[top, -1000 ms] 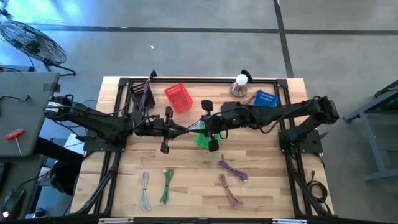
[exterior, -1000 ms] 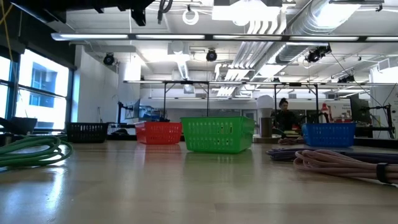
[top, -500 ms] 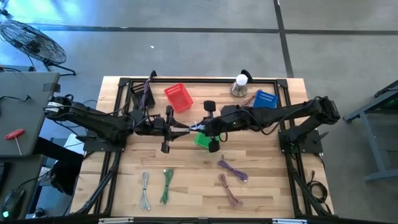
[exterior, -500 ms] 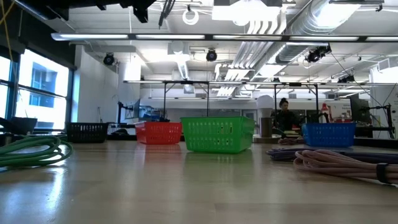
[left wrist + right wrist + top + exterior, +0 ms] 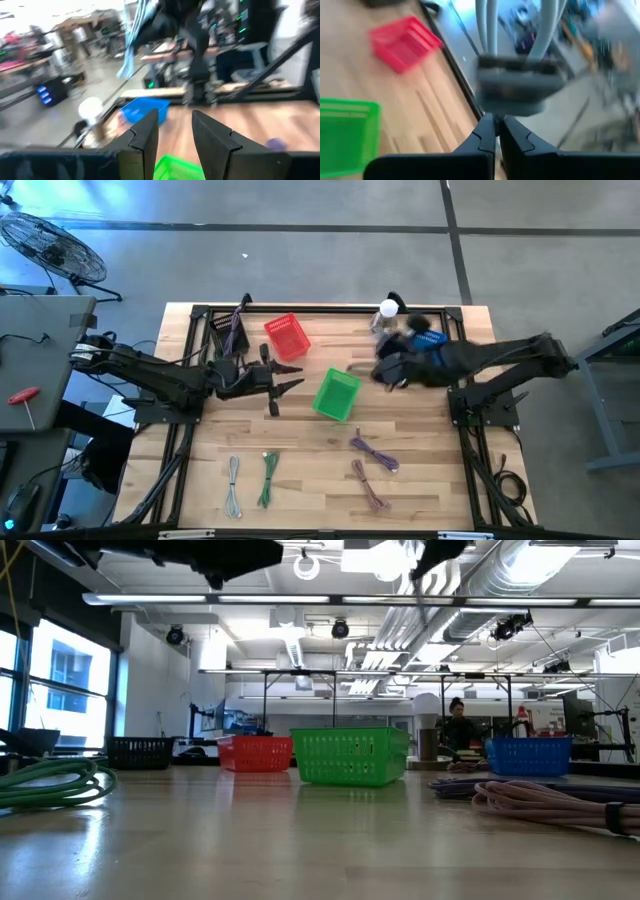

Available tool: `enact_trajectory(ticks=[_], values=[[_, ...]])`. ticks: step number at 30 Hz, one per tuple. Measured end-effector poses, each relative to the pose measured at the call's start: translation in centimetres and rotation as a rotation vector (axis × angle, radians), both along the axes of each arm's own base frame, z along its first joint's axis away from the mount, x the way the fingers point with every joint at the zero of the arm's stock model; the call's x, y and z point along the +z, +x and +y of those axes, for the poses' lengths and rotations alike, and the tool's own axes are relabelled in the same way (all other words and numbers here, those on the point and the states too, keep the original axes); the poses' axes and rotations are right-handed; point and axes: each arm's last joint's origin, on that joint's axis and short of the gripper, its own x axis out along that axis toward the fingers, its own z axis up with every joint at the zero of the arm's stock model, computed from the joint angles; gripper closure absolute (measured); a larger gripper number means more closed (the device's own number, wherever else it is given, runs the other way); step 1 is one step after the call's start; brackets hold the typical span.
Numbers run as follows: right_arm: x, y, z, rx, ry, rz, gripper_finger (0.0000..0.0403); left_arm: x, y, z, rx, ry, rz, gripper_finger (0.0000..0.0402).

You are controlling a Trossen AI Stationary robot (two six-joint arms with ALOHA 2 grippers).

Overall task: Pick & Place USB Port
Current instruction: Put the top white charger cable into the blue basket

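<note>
My right gripper is going to the blue basket (image 5: 427, 361). It will let go of the grey coiled cable inside it, near the white-topped object.
My right gripper (image 5: 493, 120) is shut on a grey coiled cable (image 5: 515, 85). In the high view it shows blurred (image 5: 388, 368) between the green basket (image 5: 336, 395) and the blue basket (image 5: 430, 342). In the left wrist view the same cable (image 5: 131, 45) dangles from the right arm above the blue basket (image 5: 142, 110). My left gripper (image 5: 296, 381) hovers open to the left of the green basket, holding nothing; its fingers (image 5: 146, 135) show spread apart. My right gripper pinches the grey cable at its bundled, wrapped middle (image 5: 512, 102) between the two fingers. The cable's loops (image 5: 487, 25) extend beyond the fingertips. The cable is lifted clear of the table.
A red basket (image 5: 287, 337) and a black basket (image 5: 232, 333) stand along the far edge, beside a white-topped object (image 5: 387, 313). Grey (image 5: 233, 482), green (image 5: 267, 478), purple (image 5: 375, 452) and pink (image 5: 368, 486) cables lie near the front edge. A person sits in the room behind.
The two grippers met above the green basket. My right gripper has since swung quickly toward the table's right and far edge, toward the blue basket, carrying the grey cable with it. My left gripper has stayed left of the green basket.
</note>
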Motion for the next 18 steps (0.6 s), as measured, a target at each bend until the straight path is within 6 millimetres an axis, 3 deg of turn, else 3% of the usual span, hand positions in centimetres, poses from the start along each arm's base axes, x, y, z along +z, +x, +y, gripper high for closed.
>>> enact_trajectory(ticks=[5, 9, 14, 18], values=[[1.0, -4.4, -3.7, -0.234, 0.140, -0.063, 0.0402, -0.6, 0.0, 0.2, 0.058, 0.009, 0.067, 0.0287], [1.3, -6.8, -6.3, -0.364, 0.289, -0.087, 0.0403, -1.1, -0.1, 0.2, 0.058, -0.004, 0.107, 0.0287], [0.7, -7.8, -8.7, -0.443, 0.421, -0.086, 0.0403, -1.6, -0.1, 0.2, 0.061, -0.029, 0.157, 0.0287], [-1.9, -7.7, -10.7, -0.431, 0.508, -0.064, 0.0402, -2.2, -0.2, 0.2, 0.065, -0.054, 0.202, 0.0286]])
